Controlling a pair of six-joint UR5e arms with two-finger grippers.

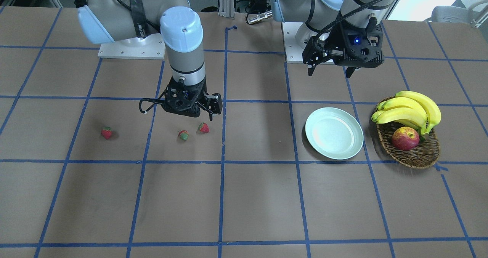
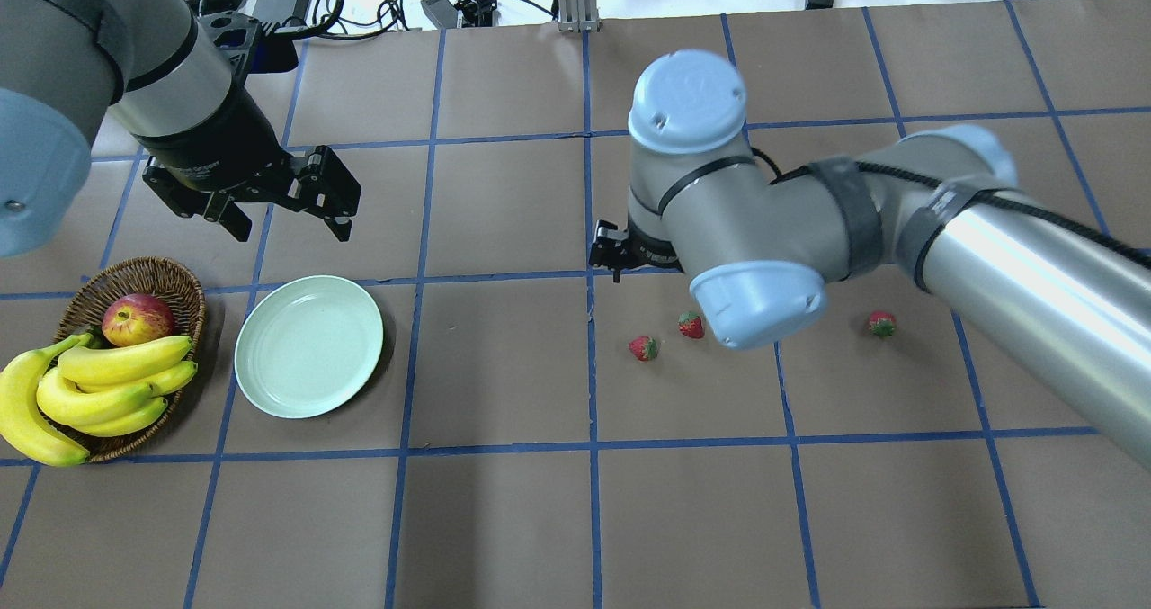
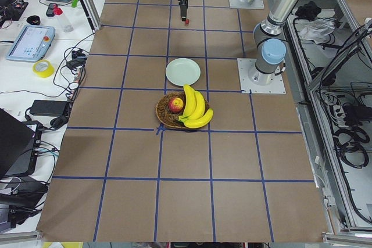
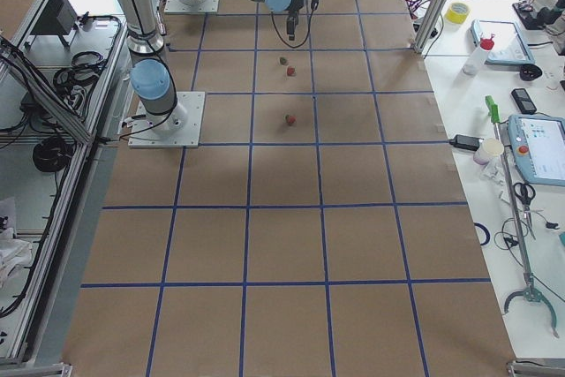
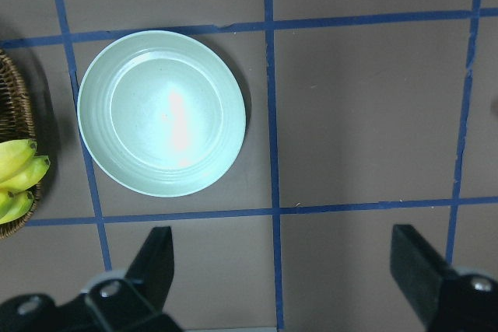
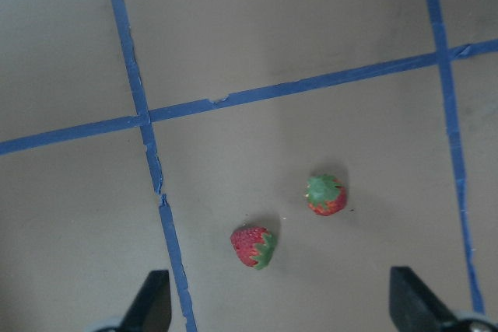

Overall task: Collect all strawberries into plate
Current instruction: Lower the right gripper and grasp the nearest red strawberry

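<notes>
The strawberry (image 1: 204, 128) (image 6: 254, 246) nearest the plate, the one of the close pair beside the blue tape line, will be gripped around its middle by my right gripper.
Three strawberries lie on the table in the front view: one apart (image 1: 106, 133) and two close together (image 1: 183, 135) (image 1: 203, 127). The pair shows in the right wrist view (image 6: 253, 246) (image 6: 325, 194). My right gripper (image 6: 280, 301) is open and empty, hovering above the table just robot-side of the pair (image 1: 179, 111). The pale mint plate (image 1: 334, 133) is empty and also shows in the left wrist view (image 5: 162, 112). My left gripper (image 5: 284, 270) is open and empty, held high on the robot's side of the plate (image 1: 329, 74).
A brown wicker basket (image 1: 415, 155) with bananas (image 1: 411, 109) and a red-yellow apple (image 1: 405, 138) stands right beside the plate. Blue tape lines grid the brown table. The arm bases (image 1: 129, 48) stand at the robot's edge.
</notes>
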